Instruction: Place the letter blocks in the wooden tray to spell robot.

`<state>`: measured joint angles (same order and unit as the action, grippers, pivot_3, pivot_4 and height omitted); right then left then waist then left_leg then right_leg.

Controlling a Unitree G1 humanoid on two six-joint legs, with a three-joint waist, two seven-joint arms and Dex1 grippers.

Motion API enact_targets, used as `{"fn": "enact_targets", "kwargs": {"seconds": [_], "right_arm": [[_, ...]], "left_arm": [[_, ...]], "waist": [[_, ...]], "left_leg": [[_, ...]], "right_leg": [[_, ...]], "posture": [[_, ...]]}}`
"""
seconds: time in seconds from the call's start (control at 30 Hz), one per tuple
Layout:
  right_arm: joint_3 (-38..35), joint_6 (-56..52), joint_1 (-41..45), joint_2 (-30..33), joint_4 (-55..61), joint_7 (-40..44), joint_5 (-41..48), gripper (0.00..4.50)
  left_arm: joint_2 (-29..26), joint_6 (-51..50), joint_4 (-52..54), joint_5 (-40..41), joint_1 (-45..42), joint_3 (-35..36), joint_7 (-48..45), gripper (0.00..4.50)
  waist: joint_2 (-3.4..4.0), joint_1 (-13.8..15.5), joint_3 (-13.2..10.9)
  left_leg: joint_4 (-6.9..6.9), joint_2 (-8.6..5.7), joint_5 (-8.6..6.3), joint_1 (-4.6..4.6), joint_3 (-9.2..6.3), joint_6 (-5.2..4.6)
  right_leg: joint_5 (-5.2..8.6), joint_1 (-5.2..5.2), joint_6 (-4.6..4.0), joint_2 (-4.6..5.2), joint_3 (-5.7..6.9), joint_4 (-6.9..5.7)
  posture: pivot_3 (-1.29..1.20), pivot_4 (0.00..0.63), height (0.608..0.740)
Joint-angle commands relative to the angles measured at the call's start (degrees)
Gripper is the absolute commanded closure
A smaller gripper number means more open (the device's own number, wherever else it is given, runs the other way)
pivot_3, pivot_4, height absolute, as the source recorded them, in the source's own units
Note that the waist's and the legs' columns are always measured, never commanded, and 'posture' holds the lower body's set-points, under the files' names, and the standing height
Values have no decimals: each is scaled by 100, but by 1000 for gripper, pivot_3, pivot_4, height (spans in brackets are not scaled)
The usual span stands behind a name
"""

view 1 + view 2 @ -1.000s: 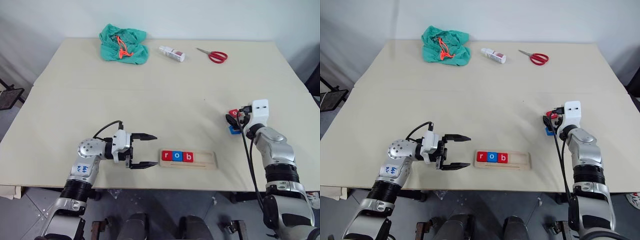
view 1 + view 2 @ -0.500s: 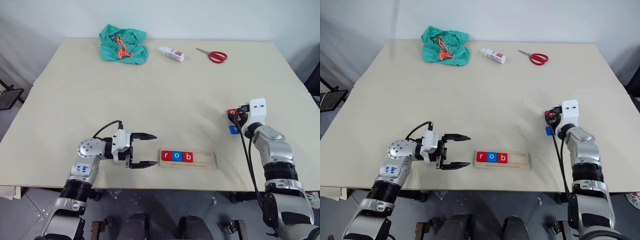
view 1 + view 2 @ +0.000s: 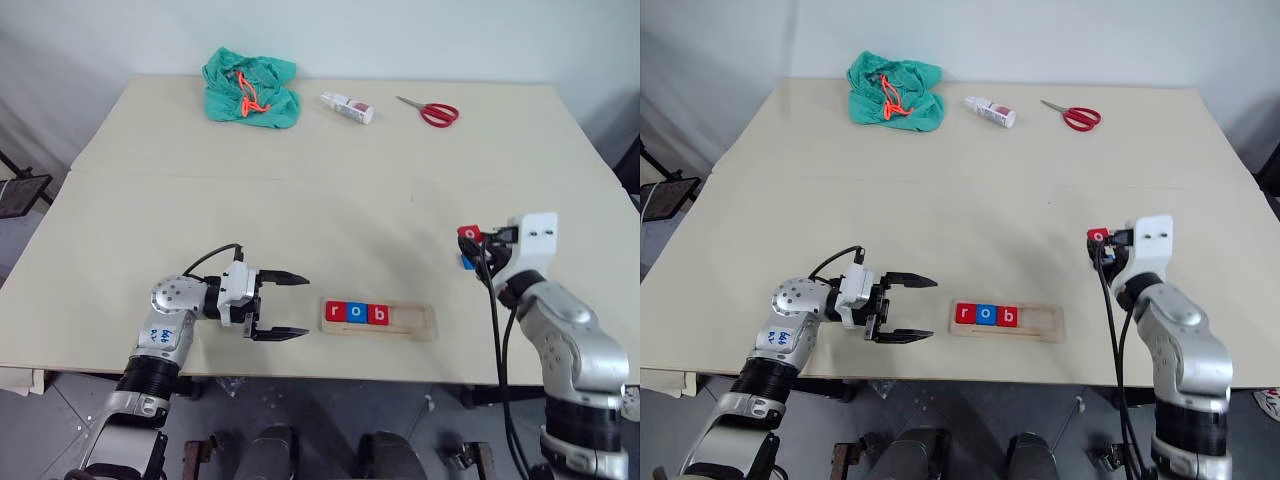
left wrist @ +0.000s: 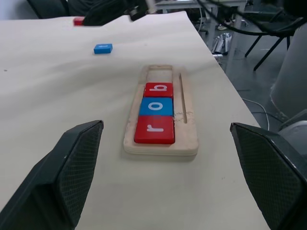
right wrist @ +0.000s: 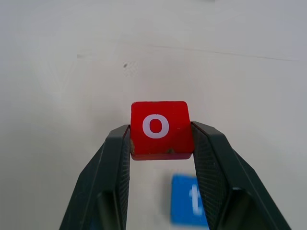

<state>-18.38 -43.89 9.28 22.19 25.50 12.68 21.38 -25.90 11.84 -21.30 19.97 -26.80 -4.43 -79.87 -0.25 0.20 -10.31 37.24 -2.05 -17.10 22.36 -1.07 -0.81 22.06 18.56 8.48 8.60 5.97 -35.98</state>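
My right gripper is going to let go of the red o block on the table (image 3: 467,319), beside the empty end of the wooden tray.
The wooden tray (image 3: 412,322) lies near the table's front edge with a red r (image 3: 334,311), a blue o (image 3: 356,312) and a red b (image 3: 378,314) in its left part. My right gripper (image 5: 161,143) is shut on a red letter block marked o (image 5: 159,128), lifted above the table at the right (image 3: 468,234). Under it on the table lies the blue block marked t (image 5: 193,200). Just left of the tray, my left gripper (image 3: 295,306) stands open and points at the tray's end, with nothing between its fingers.
At the table's far side lie a green cloth (image 3: 250,88), a small white bottle (image 3: 347,106) and red-handled scissors (image 3: 430,111). The table's front edge runs close below the tray.
My right gripper closed on the red o block and lifted it back toward me, leaving the blue t block on the table. The left gripper stayed put.
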Motion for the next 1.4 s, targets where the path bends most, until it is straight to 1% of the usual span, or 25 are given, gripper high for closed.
{"fn": "enact_targets", "kwargs": {"seconds": [0.03,0.07,0.17,0.3,0.47,0.67,0.8,0.87,0.9,1.1,1.17,1.3,1.4], "right_arm": [[-150,-196,-529,-86,1078,-188,141,3042],[-224,-375,-771,-205,1325,-295,229,3042],[-127,-628,-1595,-515,2058,-480,345,3042],[16,-806,-2032,-735,2403,-682,329,3042],[6,-933,-2206,-922,2540,-868,340,3042],[-133,-826,-2351,-916,2360,-773,371,3042],[-213,-823,-2382,-956,2177,-739,435,3042],[-198,-752,-2405,-944,2123,-671,459,2306],[-189,-714,-2401,-928,2102,-643,455,2038],[-226,-531,-2427,-940,2136,-564,519,45],[-337,-397,-2497,-839,2248,-318,694,17],[-639,-157,-2727,-340,2285,394,1031,17],[-946,240,-3008,398,2014,1379,1175,17]], "left_arm": [[13,73,-12,115,-83,33,-167,0],[20,61,-35,130,-97,37,-207,0],[-4,92,-153,161,-118,74,-381,0],[-60,148,-212,189,-116,158,-491,0],[-224,309,-248,232,-76,456,-389,0],[-532,98,175,345,242,774,-174,0],[-627,-48,473,438,460,785,-183,0],[-615,-82,523,440,466,769,-127,0],[-609,-93,539,439,467,761,-109,0],[-564,-114,564,443,438,717,-78,0],[-537,-113,536,446,393,698,-103,0],[-519,-121,514,474,352,703,-151,0],[-523,-139,496,485,316,716,-159,0]], "waist": [[0,-5,0],[0,-6,0],[1,-4,1],[1,-32,1],[2,-29,1],[2,-24,1],[2,-18,1],[2,-10,1],[2,-14,1],[2,-25,1],[2,-24,1],[2,-13,1],[2,-9,1]], "left_leg": [[-2,-1,0,0,0,0],[0,-1,0,-1,2,0],[-3,5,0,-6,1,0],[1,0,0,-8,11,0],[-3,5,1,-15,9,2],[-4,3,1,-15,7,1],[-3,3,1,-15,6,1],[-2,2,1,-15,5,1],[-2,2,1,-15,5,1],[-4,2,1,-16,6,1],[-4,2,1,-17,7,1],[-3,0,1,-16,7,1],[-3,0,1,-16,10,1]], "right_leg": [[0,0,0,0,-1,1],[0,-1,0,0,-2,0],[0,-2,0,-4,-3,-2],[0,-2,0,-2,-13,-2],[0,-2,0,-5,-15,-3],[0,-2,0,-3,-16,-3],[0,-4,0,-2,-17,-3],[0,-4,0,-2,-17,-3],[0,-5,0,-3,-17,-3],[0,-4,0,-3,-17,-4],[0,-4,0,-3,-17,-3],[0,-7,0,-2,-17,-2],[0,-8,0,-2,-17,0]], "posture": [[0,150,740],[0,150,740],[0,150,740],[0,150,740],[0,150,740],[0,150,740],[0,150,740],[0,150,740],[0,150,740],[0,150,740],[0,150,740],[0,150,740],[0,150,740]]}}
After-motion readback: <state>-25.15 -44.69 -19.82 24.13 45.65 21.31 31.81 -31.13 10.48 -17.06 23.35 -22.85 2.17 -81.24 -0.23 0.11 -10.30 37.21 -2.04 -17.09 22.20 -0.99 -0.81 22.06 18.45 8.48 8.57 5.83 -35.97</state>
